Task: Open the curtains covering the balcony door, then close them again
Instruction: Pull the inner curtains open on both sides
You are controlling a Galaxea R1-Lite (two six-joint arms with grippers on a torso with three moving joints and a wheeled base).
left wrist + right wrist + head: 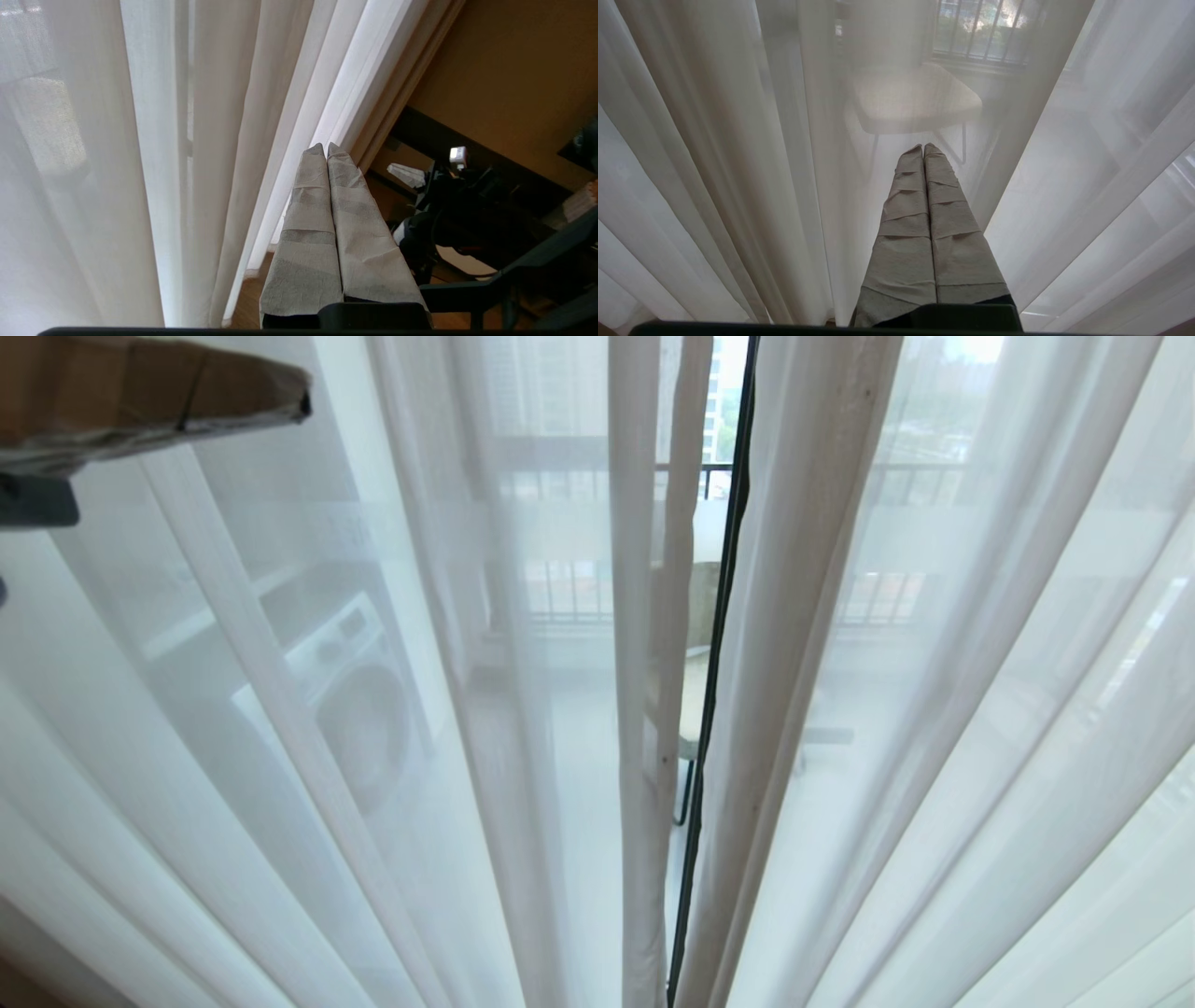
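The inner edge point(688, 360) of the white curtain covering the washing machine, high up beside the narrow slit, will be gripped by my left gripper.
White see-through curtains point(280, 728) hang shut across the whole head view, and their two inner edges point(644, 616) meet near the middle. In the narrow slit between them a black frame strip of the balcony door point(717, 616) shows. My left gripper point(301, 394), wrapped in tape, is raised at the upper left in front of the left sheer. It is shut and holds nothing point(325, 146). Beside it hang sheer folds point(154, 140) and a beige drape edge point(402, 79). The right gripper point(923, 146) is shut and empty, pointing at the sheers point(714, 163).
Behind the sheers stand a washing machine point(359, 700), a balcony chair point(915, 98) and a barred railing point(709, 476). A tan wall point(504, 60), wooden floor point(247, 298) and dark equipment point(467, 210) lie beside the right drape.
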